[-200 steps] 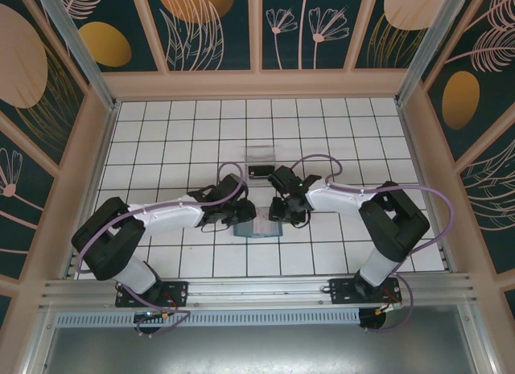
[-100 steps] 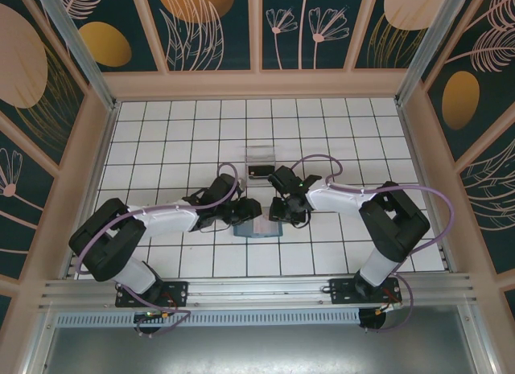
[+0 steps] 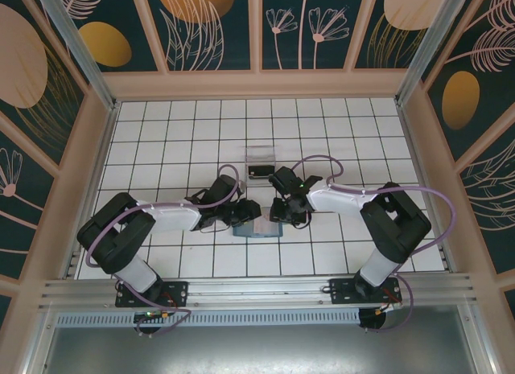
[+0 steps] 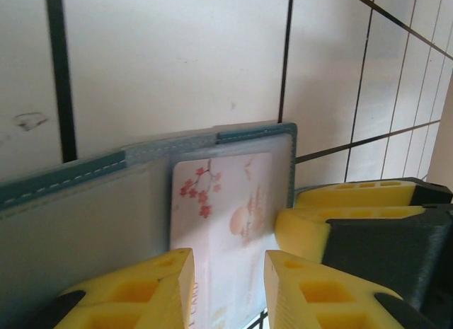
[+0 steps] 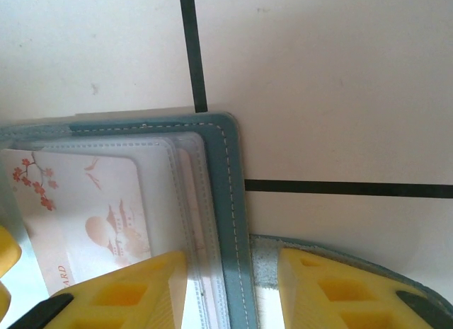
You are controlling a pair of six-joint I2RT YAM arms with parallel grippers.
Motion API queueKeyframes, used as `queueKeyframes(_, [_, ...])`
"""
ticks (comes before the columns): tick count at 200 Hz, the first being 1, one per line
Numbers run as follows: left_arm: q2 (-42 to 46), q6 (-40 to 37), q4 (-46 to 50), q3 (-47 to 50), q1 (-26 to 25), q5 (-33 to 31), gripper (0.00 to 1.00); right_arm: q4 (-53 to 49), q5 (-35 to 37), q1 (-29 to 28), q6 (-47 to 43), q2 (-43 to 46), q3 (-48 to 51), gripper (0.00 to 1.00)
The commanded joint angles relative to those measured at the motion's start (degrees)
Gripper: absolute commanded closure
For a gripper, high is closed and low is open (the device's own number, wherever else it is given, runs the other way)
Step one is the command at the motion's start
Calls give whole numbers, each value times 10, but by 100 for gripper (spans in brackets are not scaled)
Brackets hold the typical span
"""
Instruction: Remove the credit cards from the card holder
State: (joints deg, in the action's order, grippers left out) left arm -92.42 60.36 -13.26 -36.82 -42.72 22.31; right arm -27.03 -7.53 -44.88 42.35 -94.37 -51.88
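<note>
The gap between the fingers of my left gripper is over the flat middle of the pale card. So my left gripper needs to straddle and pinch the card's edge (image 4: 172,212) by the holder's fold.
The teal card holder (image 3: 256,228) lies open on the tiled floor between both grippers. A pale card with pink blossoms (image 4: 230,201) sits in its clear sleeve and also appears in the right wrist view (image 5: 85,209). My left gripper (image 4: 228,262) (image 3: 244,215) is open, its yellow fingers (image 4: 166,286) hovering over the card with a gap between them. My right gripper (image 5: 232,262) (image 3: 280,213) is open and straddles the holder's stitched teal edge (image 5: 226,194). One of its fingers is over the clear sleeves, the other over a grey flap. The dark card is hidden.
A clear plastic box (image 3: 259,160) stands one tile behind the grippers. The right gripper's yellow fingers (image 4: 340,216) sit close beside the left one's, at the holder's right edge. White tiled floor (image 3: 177,133) spreads on all sides, with walls around it.
My left arm has folded back at the elbow while its gripper edged right over the holder and its jaws widened slightly. The right arm has barely moved.
</note>
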Motion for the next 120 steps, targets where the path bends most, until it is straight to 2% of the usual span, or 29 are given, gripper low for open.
queueKeyframes(1, [-1,2,-8,10,6,2,67,-30,11,-1,4,6,16,61])
queueKeyframes(120, [-31,-16,0,2,7,17,68,-35,8,-2,2,-1,10,61])
